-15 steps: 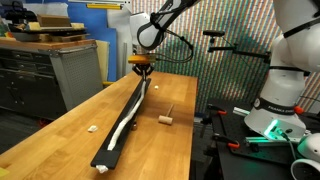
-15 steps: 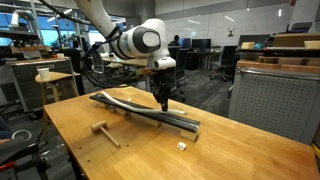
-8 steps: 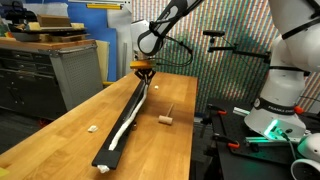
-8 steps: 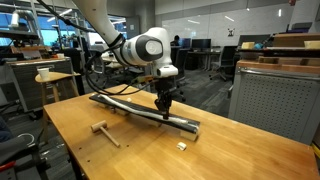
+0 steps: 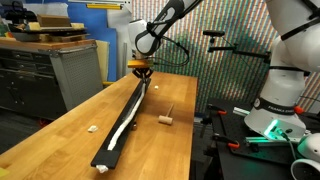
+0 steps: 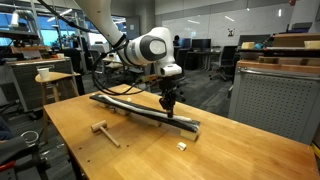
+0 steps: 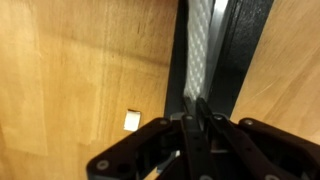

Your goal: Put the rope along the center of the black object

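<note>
My gripper is going to place the end of the white rope, now low over the strip's far end. Next, I set it down on the middle of the black object's far end (image 5: pixel 143 84) (image 7: pixel 202 107).
The black strip (image 5: pixel 116 137) lies lengthwise on the wooden table, seen in both exterior views (image 6: pixel 185 124). The white rope (image 5: pixel 127 118) lies along it, a little to one side near the close end. My gripper (image 5: pixel 143 71) stands at the strip's far end, pointing down, low over it (image 6: pixel 169 103). In the wrist view the woven rope (image 7: pixel 203 45) runs up the strip (image 7: pixel 245 40) from between my fingertips. The gripper (image 7: pixel 200 108) is shut on the rope's end.
A small wooden mallet (image 5: pixel 166 118) lies beside the strip, also seen in an exterior view (image 6: pixel 100 128). A small white scrap (image 5: pixel 91 127) lies on the table (image 5: pixel 60 130) and shows in the wrist view (image 7: pixel 132 121). My arm's base (image 5: pixel 275 110) stands past the table edge.
My gripper has shifted slightly toward the strip's end and lower with the rope end. The rope now lies flatter on the strip.
</note>
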Tool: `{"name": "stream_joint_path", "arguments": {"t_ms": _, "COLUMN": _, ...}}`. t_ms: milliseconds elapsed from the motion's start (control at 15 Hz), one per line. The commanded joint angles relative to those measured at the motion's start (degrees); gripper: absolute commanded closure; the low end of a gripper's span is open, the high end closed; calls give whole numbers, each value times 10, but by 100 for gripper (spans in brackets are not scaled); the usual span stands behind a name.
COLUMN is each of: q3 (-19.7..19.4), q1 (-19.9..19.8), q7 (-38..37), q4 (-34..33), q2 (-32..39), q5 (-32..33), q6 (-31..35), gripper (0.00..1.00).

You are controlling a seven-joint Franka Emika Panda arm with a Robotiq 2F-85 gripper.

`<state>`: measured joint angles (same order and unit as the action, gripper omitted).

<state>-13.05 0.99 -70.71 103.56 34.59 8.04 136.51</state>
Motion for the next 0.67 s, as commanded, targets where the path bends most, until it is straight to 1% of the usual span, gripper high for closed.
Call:
{"name": "stream_joint_path", "arguments": {"t_ms": 0, "q3": -6, "q1": 4, "q7": -7, "q4": -40, "q2": 29, "q5": -2, "q6": -3, "gripper": 98}}
{"name": "stream_joint_path", "arguments": {"t_ms": 333, "q3": -21, "q1": 9, "q7": -21, "q4": -56, "q2": 48, "q5": 8, "q6": -6, "gripper": 98}}
{"name": "stream_joint_path", "arguments": {"t_ms": 600, "q3": -29, "q1": 10, "q7": -33, "q4": -55, "q2": 48, "q5": 11, "q6": -5, "gripper": 98}}
